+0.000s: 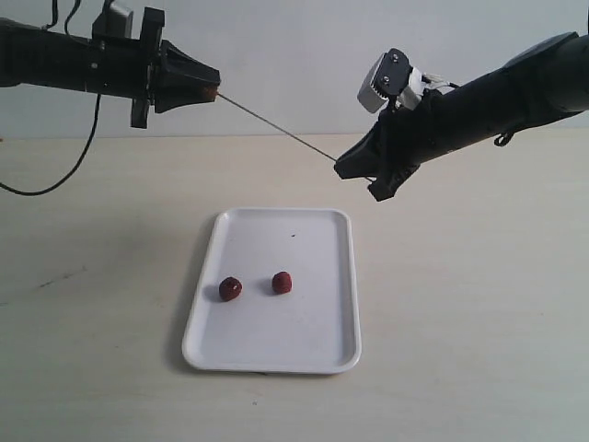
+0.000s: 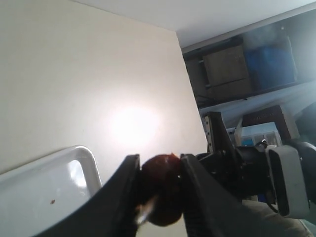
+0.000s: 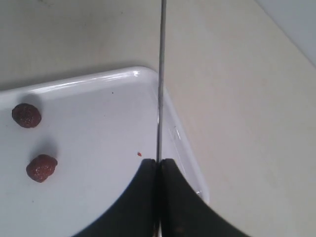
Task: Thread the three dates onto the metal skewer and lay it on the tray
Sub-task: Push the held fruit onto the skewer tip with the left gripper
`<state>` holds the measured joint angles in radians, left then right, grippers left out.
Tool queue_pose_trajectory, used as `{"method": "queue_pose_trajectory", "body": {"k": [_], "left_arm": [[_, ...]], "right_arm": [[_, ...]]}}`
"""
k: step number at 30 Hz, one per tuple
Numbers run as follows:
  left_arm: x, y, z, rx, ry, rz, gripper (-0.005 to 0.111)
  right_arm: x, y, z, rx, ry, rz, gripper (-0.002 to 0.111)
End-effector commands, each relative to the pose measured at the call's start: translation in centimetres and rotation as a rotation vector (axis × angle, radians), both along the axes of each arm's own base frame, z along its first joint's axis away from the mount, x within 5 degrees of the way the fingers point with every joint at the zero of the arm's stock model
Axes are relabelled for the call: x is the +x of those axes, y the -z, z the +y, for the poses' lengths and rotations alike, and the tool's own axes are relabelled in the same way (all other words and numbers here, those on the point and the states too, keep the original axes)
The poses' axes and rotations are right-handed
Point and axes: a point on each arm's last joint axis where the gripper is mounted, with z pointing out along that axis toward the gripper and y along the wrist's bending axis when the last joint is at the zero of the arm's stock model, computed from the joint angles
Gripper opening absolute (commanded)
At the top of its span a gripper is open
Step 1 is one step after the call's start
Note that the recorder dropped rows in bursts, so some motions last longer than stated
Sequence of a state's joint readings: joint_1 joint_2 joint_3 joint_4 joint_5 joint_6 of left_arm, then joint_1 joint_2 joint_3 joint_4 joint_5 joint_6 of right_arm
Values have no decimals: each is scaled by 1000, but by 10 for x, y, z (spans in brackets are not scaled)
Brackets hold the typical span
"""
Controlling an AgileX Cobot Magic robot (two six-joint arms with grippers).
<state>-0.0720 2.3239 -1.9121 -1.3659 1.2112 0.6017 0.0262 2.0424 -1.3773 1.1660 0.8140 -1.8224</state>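
The robot's left gripper should release the first date about midway [image 1: 268,108] along the metal skewer, in front of the white wall.
Two dates [image 1: 230,288] [image 1: 282,283] lie on the white tray [image 1: 313,341]; the right wrist view shows them too [image 3: 26,115] [image 3: 41,167]. High at the left, my left gripper [image 1: 213,92] is shut on the third date [image 2: 163,187]. The metal skewer [image 1: 276,127] runs from that date down to my right gripper [image 1: 342,166], which is shut on its other end. In the right wrist view the skewer [image 3: 160,79] rises straight out of the closed jaws of my right gripper [image 3: 158,161], above the tray [image 3: 98,197].
The tray [image 2: 29,197] sits on a pale beige table. A black cable [image 1: 64,170] hangs from the left arm at the far left. A white wall stands behind the table.
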Motion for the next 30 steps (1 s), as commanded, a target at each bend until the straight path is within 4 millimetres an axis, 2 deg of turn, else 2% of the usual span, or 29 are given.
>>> {"method": "queue_pose_trajectory", "body": {"k": [1,14,30], "left_arm": [[-6,2,-21,3,63,-28,27],[-17,2,-54,5,138,-45,27],[-19,2,-59,5,154,-62,27]], "right_arm": [[1,-5,2,22,0,-18,0],[4,-7,3,62,33,-19,0],[7,-9,2,90,93,-24,0]]}}
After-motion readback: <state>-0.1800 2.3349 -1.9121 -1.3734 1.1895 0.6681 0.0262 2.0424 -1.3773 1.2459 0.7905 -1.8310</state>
